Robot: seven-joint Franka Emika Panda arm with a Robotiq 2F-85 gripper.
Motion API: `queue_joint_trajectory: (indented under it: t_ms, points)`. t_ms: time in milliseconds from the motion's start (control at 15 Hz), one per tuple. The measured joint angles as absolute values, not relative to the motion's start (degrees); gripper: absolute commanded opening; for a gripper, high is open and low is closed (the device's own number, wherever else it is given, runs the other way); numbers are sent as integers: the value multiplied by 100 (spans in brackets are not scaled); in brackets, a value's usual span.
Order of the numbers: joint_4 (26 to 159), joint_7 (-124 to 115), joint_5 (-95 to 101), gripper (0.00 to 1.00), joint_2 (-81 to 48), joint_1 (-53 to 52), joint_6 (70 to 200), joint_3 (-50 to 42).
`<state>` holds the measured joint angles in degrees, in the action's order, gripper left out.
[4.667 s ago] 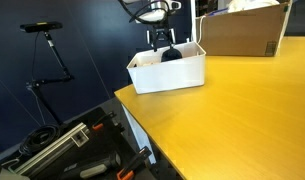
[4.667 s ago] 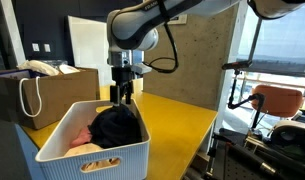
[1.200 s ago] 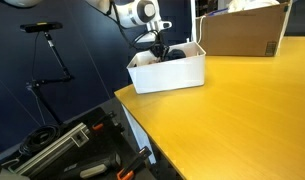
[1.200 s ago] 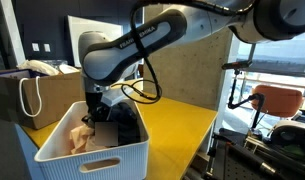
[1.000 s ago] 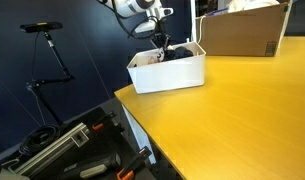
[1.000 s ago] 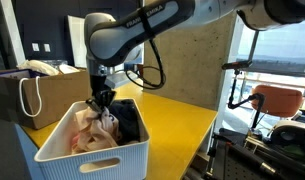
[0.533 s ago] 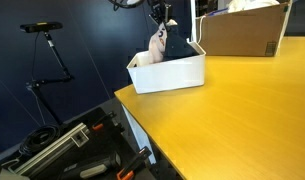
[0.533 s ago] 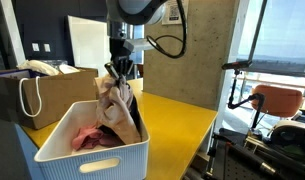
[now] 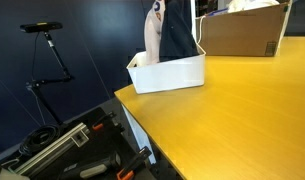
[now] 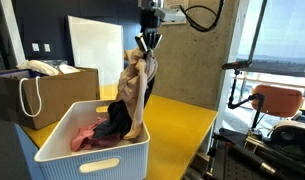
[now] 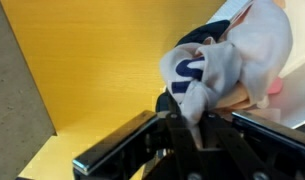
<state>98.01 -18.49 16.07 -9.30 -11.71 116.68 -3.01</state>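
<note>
My gripper is to release the heap of clothes, setting it free on the open yellow table (image 9: 250,99) beside the white plastic basket.
My gripper (image 10: 146,44) is raised high above the white plastic basket (image 10: 52,158) and is shut on a bunch of clothes (image 10: 135,90). The hanging bundle is beige and black, and its lower end still reaches into the basket. In an exterior view the same clothes (image 9: 169,30) dangle over the basket (image 9: 172,73), with the gripper itself above the frame. The wrist view shows the gripper (image 11: 189,118) pinching a white and dark blue fabric (image 11: 205,70). A pink garment (image 10: 90,135) stays in the basket.
A cardboard box (image 9: 243,30) stands behind the basket on the yellow table (image 9: 232,120). This box with a white bag (image 10: 37,95) sits beside the basket. A tripod (image 9: 47,55) and equipment lie off the table's edge. An orange chair (image 10: 272,102) stands far off.
My gripper dipped into the basket, closed on the clothes, and has risen steadily, pulling the bundle up and partly out of the basket.
</note>
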Motion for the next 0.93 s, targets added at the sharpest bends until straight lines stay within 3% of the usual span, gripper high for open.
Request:
queue_joint_trajectory:
  t_ms: [467, 933]
  points:
    - [9984, -1803, 1866, 4, 187, -218, 10702, -337]
    - [10570, -1744, 1868, 4, 772, 558, 10565, -549]
